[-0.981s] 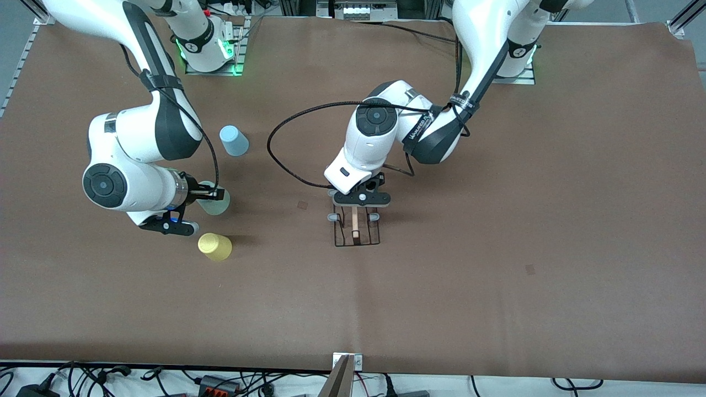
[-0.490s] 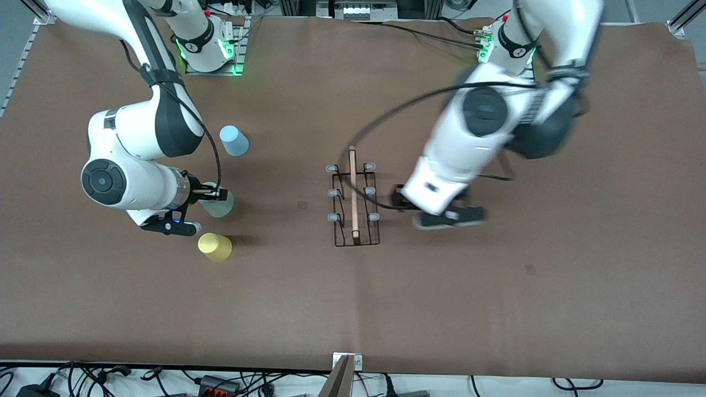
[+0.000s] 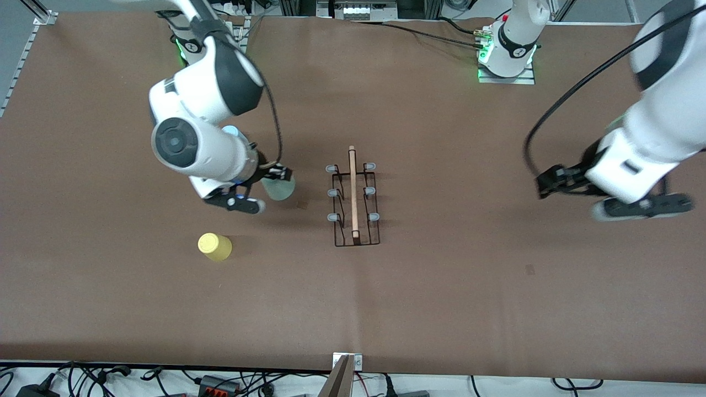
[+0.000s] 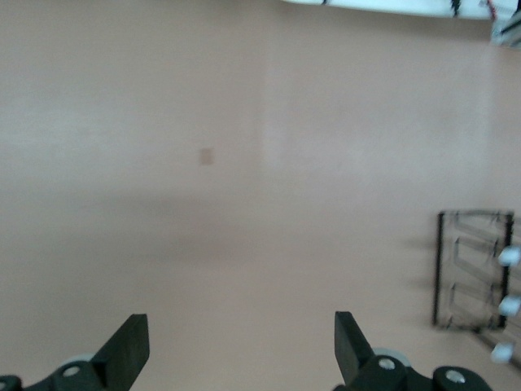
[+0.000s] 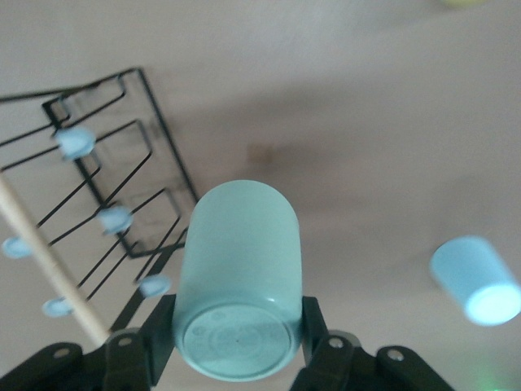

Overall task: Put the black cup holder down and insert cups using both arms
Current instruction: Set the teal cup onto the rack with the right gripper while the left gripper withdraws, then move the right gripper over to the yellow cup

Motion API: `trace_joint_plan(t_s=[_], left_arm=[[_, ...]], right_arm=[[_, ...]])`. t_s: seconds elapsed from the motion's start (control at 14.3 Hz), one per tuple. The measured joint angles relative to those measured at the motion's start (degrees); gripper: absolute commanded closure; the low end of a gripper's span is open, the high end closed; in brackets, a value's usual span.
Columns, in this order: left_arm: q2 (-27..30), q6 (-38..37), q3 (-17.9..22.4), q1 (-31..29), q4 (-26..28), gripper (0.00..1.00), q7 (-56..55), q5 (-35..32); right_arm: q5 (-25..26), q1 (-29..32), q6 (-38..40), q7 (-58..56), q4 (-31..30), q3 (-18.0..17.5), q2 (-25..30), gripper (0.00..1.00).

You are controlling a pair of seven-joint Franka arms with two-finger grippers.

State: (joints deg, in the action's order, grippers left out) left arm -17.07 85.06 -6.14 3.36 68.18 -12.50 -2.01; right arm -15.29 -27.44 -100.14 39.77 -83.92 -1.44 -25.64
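Observation:
Next, my right gripper releases the mint green cup on the black cup holder's rear peg (image 3: 331,175) (image 5: 154,285), the one on the side of the yellow cup.
The black cup holder (image 3: 353,199) stands on the table's middle, wooden rod on top, grey-capped pegs on both sides. It also shows in the right wrist view (image 5: 98,212) and the left wrist view (image 4: 475,279). My right gripper (image 3: 279,179) is shut on the mint green cup (image 3: 279,189), held over the table beside the holder; its fingers (image 5: 313,326) clamp the cup (image 5: 238,285). The yellow cup (image 3: 214,246) stands upside down nearer the front camera. The light blue cup (image 5: 476,281) is mostly hidden by the right arm in the front view (image 3: 230,131). My left gripper (image 3: 551,182) is open and empty (image 4: 242,342).
The brown table cover (image 3: 441,286) is bare toward the front camera. The arm bases (image 3: 504,55) stand along the table's back edge. Cables lie off the front edge (image 3: 220,380).
My right gripper has lifted the mint green cup and carried it toward the cup holder. My left arm has let go of the holder and swung away toward its own end of the table.

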Motion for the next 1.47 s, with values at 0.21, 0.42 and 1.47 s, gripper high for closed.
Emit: trace_joint_plan(t_s=[0.21,0.42,1.47], left_arm=[[2.62,-5.51,-0.05,-1.75,0.61,0.0,4.34,0.0],[2.4,-5.27,-0.04,-2.27,3.54,0.0,5.09,-0.01],[13.48,10.04,1.98,-6.68,25.26,0.0,10.91,3.12]], right_arm=[[-2.44,-3.68,-0.2,5.64,-0.01,-0.03,-0.37,0.72],[-2.5,-6.6,-2.6,9.74,-0.03,-0.03,-1.65,0.72],[-2.52,-8.7,-8.73,14.37,0.51,0.1,-7.91,0.0]])
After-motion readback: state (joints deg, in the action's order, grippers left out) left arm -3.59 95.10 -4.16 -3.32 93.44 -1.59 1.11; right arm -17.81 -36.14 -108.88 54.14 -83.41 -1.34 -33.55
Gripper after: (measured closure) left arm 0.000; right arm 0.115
